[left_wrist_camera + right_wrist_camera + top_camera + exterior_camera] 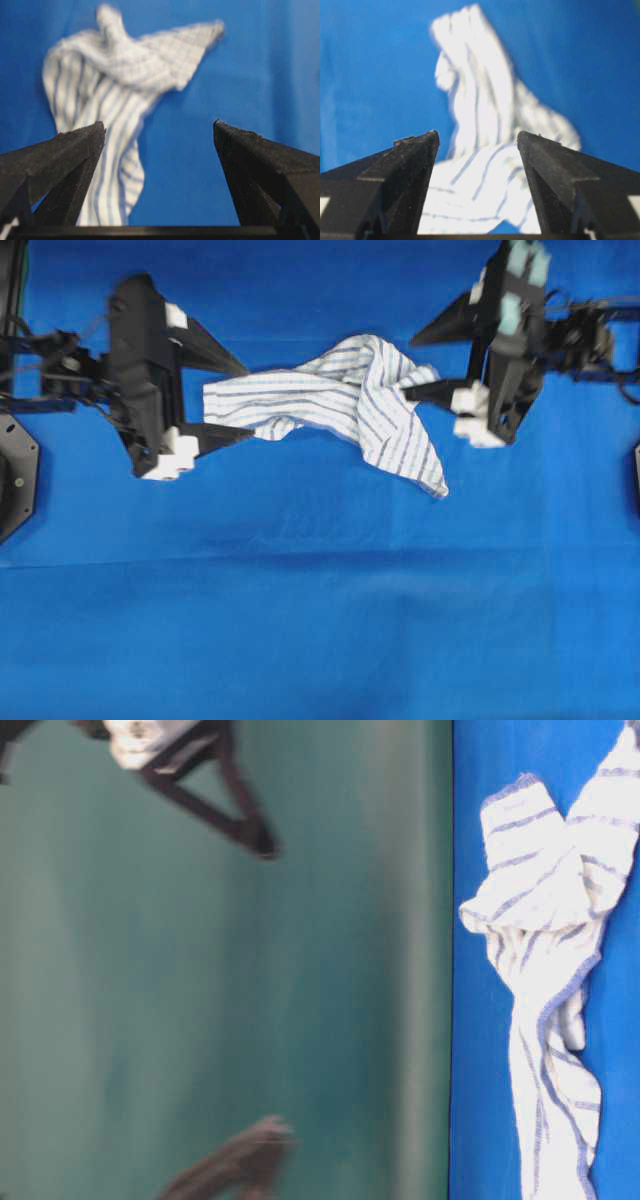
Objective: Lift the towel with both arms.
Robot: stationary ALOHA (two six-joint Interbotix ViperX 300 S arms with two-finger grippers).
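Note:
The towel's near-side flap has its loose end sticking out from the crumpled towel. My right gripper needs to close above that end, on the middle of the towel's near-side flap (380,433) (472,167).
The towel (340,400), white with thin blue-grey stripes, lies crumpled on the blue surface (300,620). My left gripper (247,400) is open at the towel's left end, with one finger on either side of that edge. On the right, my right gripper (410,367) is open too, its lower finger over the towel's right edge. In the left wrist view the towel (115,85) shows blurred beyond the wide-apart left gripper (159,125). The right wrist view has the towel (480,165) below the gap of the right gripper (477,135). Nothing is held. The table-level view shows the towel (545,970) resting on the surface.
Black arm bases sit at the left edge (15,475) and the right edge (636,475) of the overhead view. A crease crosses the blue sheet (320,558) in front of the towel. Dark fingers (255,835) hang well off the surface against a green wall (330,970).

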